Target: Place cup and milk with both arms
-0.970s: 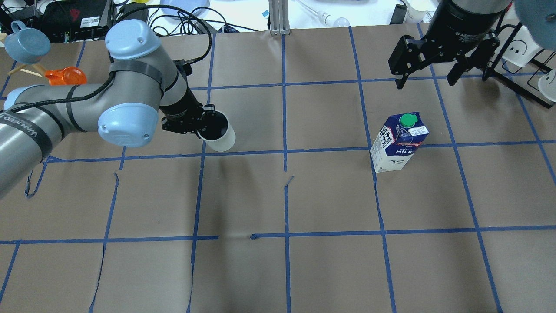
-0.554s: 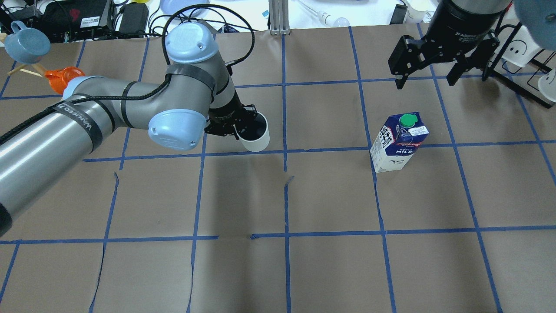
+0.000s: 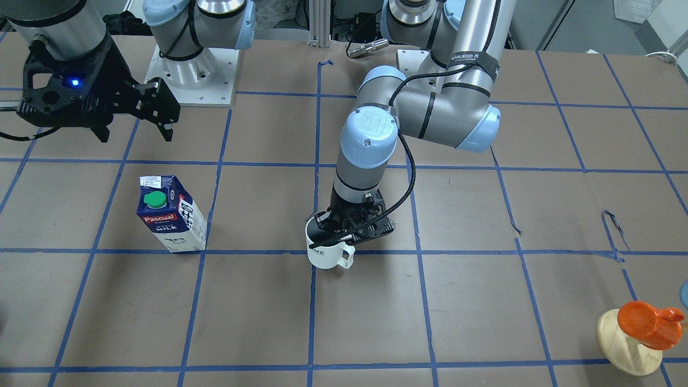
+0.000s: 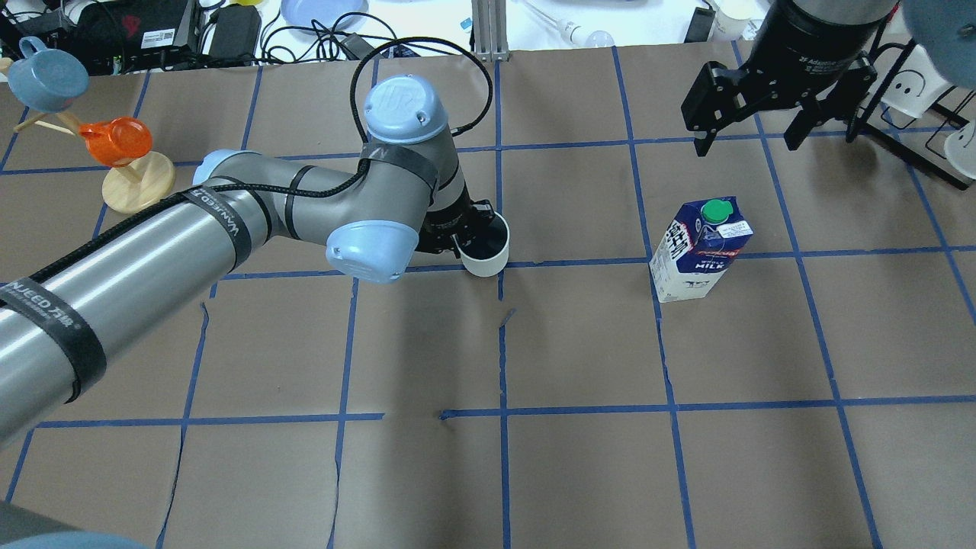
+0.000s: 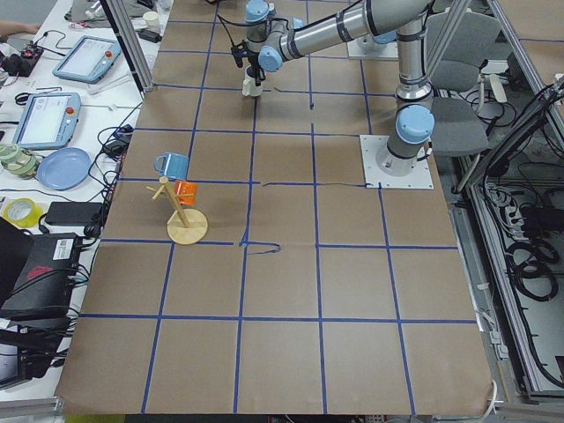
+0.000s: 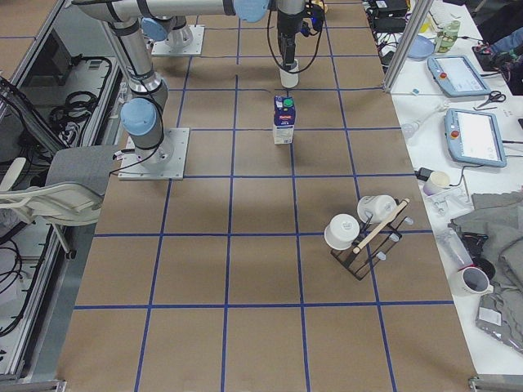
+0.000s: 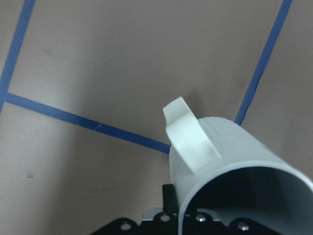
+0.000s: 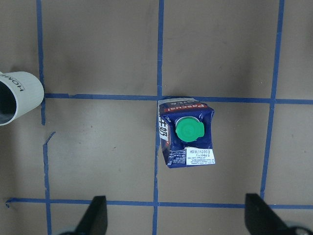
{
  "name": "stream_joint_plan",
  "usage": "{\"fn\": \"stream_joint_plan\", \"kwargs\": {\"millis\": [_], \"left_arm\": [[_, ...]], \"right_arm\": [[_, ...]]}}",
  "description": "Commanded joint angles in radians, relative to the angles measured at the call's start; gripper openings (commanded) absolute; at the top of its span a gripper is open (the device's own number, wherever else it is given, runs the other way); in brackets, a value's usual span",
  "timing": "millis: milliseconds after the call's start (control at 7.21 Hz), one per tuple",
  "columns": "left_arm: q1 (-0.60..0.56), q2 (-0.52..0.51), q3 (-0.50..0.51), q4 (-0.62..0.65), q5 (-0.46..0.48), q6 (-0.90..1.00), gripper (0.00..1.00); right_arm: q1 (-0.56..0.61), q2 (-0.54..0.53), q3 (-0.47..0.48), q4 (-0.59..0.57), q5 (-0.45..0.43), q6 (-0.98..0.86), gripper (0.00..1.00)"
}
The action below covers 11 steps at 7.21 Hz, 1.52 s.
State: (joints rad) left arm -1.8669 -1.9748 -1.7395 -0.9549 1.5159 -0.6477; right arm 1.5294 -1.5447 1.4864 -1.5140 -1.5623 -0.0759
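Observation:
The robot's right gripper needs to next come down to the milk and take hold of the carton's top by the green cap point(image 3: 168, 191) point(image 8: 189, 145).
The white cup point(image 4: 486, 252) with a dark inside stands upright at the table's middle grid crossing. My left gripper point(image 4: 467, 231) is shut on its rim. In the front view the cup point(image 3: 325, 253) shows its handle and black letters below the left gripper point(image 3: 352, 228). The left wrist view shows the cup point(image 7: 230, 156) close up; I cannot tell whether it touches the table. The milk point(image 4: 701, 248), a navy and white carton with a green cap, stands upright to the right. My right gripper point(image 4: 751, 130) is open and empty beyond it, high above the milk point(image 8: 186, 132).
A wooden stand point(image 4: 137, 191) with an orange cup and a blue cup is at the far left. A black rack with white mugs point(image 6: 368, 237) is at the right end. Cables and devices point(image 4: 152, 30) lie past the far edge.
My left arm has carried the cup rightward, from the left part of the table to the middle grid line. The right arm and the milk have not moved.

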Motion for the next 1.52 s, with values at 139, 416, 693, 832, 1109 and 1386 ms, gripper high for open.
{"fn": "stream_joint_plan", "kwargs": {"millis": [139, 416, 693, 832, 1109, 1386], "left_arm": [[-0.009, -0.010, 0.006, 0.004, -0.005, -0.045, 0.80], [0.018, 0.034, 0.041, -0.007, 0.006, -0.009, 0.87], [0.156, 0.127, 0.057, -0.127, 0.012, 0.258, 0.97], [0.246, 0.189, 0.057, -0.189, 0.013, 0.421, 1.00], [0.334, 0.321, 0.070, -0.260, 0.055, 0.604, 1.00], [0.363, 0.378, 0.152, -0.441, 0.055, 0.608, 1.00]], "right_arm": [[0.000, 0.000, -0.001, 0.000, 0.001, 0.002, 1.00], [0.000, 0.000, -0.002, 0.000, 0.001, 0.001, 1.00], [0.000, 0.005, 0.000, 0.000, 0.001, 0.005, 1.00], [0.002, 0.020, 0.006, -0.005, -0.013, 0.005, 1.00], [-0.003, 0.115, 0.029, -0.020, -0.022, 0.005, 0.99], [-0.008, 0.207, 0.084, -0.119, -0.044, -0.001, 0.96]]}}
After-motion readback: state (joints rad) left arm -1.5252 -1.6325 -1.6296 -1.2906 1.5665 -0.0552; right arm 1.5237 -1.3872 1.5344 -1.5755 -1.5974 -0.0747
